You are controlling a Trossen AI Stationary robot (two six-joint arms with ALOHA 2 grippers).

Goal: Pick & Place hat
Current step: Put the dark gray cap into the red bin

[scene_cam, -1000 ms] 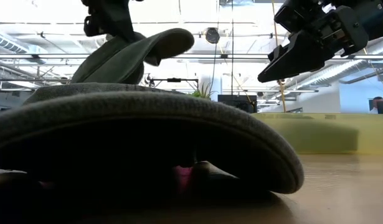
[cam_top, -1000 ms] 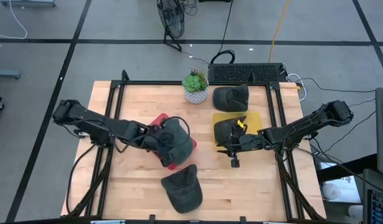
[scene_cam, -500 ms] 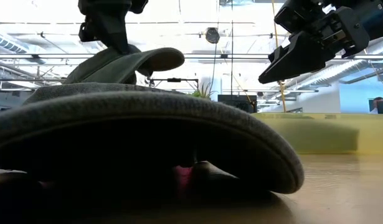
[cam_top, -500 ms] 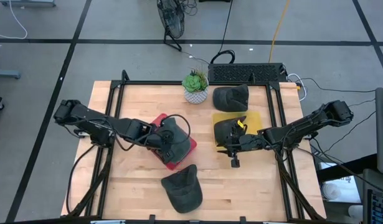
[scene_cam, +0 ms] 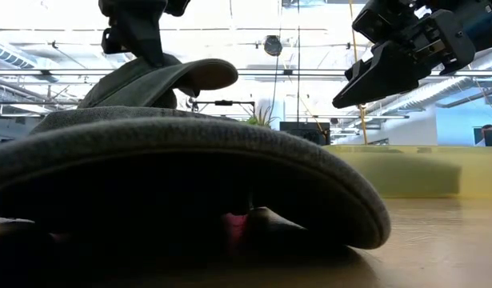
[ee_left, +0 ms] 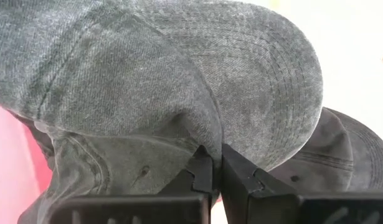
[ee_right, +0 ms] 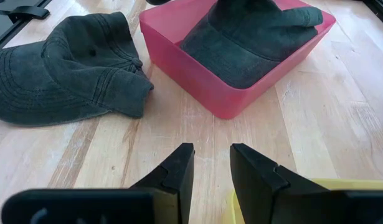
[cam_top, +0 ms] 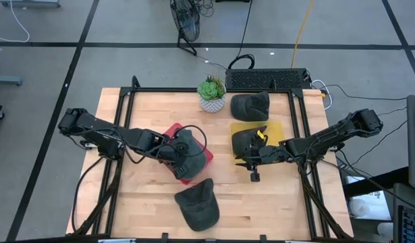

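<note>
The cap's visor pokes out past the edge of the red bin, so I need to open my left gripper, pinch the cap's top (ee_left: 172, 102) and pull it further in.
My left gripper (cam_top: 172, 150) is shut on a dark grey cap (cam_top: 188, 152) over the red bin (cam_top: 194, 174) at mid-table. In the right wrist view that cap (ee_right: 253, 34) sits down inside the red bin (ee_right: 203, 74). My right gripper (cam_top: 253, 167) hangs open above the table, next to the yellow bin (cam_top: 274, 128), which holds another cap (cam_top: 249, 140). A third cap (cam_top: 198, 202) lies flat on its brim at the near edge. A fourth cap (cam_top: 252, 104) lies at the far side. My left gripper pinches a fold of the crown's cloth (ee_left: 200, 140) beside the brim (ee_left: 278, 81) between its two fingers (ee_left: 200, 171). It comes slanting down from the table's left. The cap's lower part is inside the red bin, and the brim (scene_cam: 194, 74) stands about level.
A potted plant (cam_top: 211, 93) stands at the far edge, with a keyboard (cam_top: 266, 79) behind it. The near cap (scene_cam: 190, 168) fills the low view's foreground. Bare wood lies between the red bin and the yellow bin (ee_right: 316, 196), and at the table's near right.
My left gripper has moved down a little with the cap. The cap has sunk into the red bin, and its brim has dropped from tilted up to about level. My right gripper has kept still.
</note>
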